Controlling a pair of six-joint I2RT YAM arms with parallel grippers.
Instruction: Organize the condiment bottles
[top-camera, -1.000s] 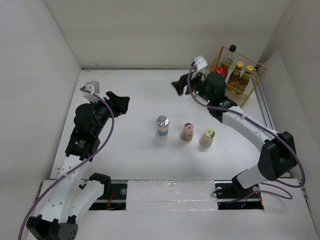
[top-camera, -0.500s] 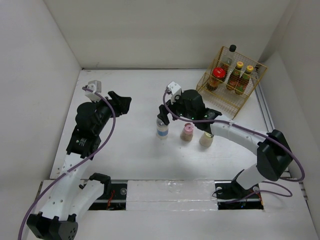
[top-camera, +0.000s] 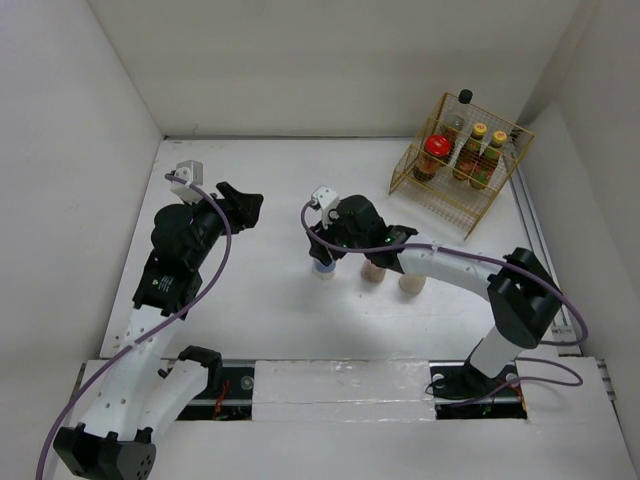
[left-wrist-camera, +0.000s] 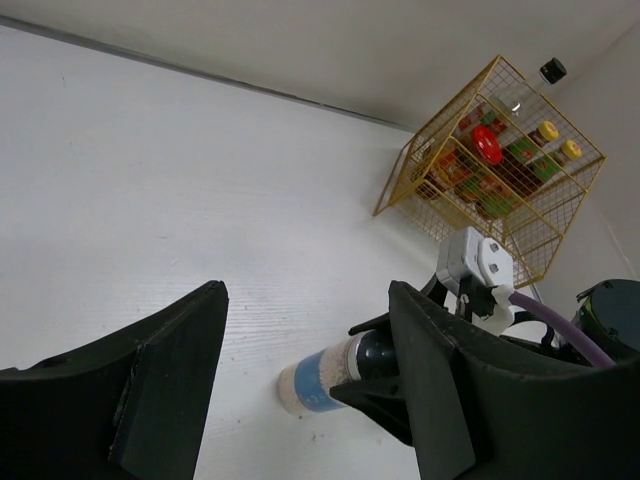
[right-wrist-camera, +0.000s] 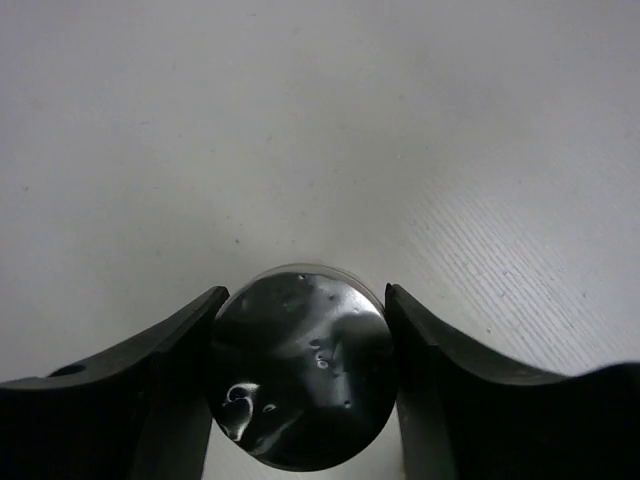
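Observation:
Next, my right gripper sets the silver-capped bottle in the yellow wire basket (top-camera: 453, 178) beside the red-capped bottle.
A silver-capped bottle with a blue label (top-camera: 322, 268) stands mid-table, also in the left wrist view (left-wrist-camera: 320, 375). My right gripper (top-camera: 322, 250) is closed on its cap (right-wrist-camera: 300, 370), one finger touching each side. Two more bottles stand just to its right, a pink-capped one (top-camera: 373, 271) and a cream one (top-camera: 410, 285), both partly under the right arm. A red-capped bottle (top-camera: 435, 150), two yellow-capped ones (top-camera: 479, 131) and a black-capped one (top-camera: 465, 96) are at the wire basket. My left gripper (top-camera: 245, 205) is open and empty, left of the silver-capped bottle.
The yellow wire basket (top-camera: 470, 215) stands tilted at the back right corner, also in the left wrist view (left-wrist-camera: 440, 210). White walls close the table on the left, back and right.
My right arm swung from the basket leftward and down to the silver-capped bottle, and its fingers are now closed on the cap. The left arm has not moved.

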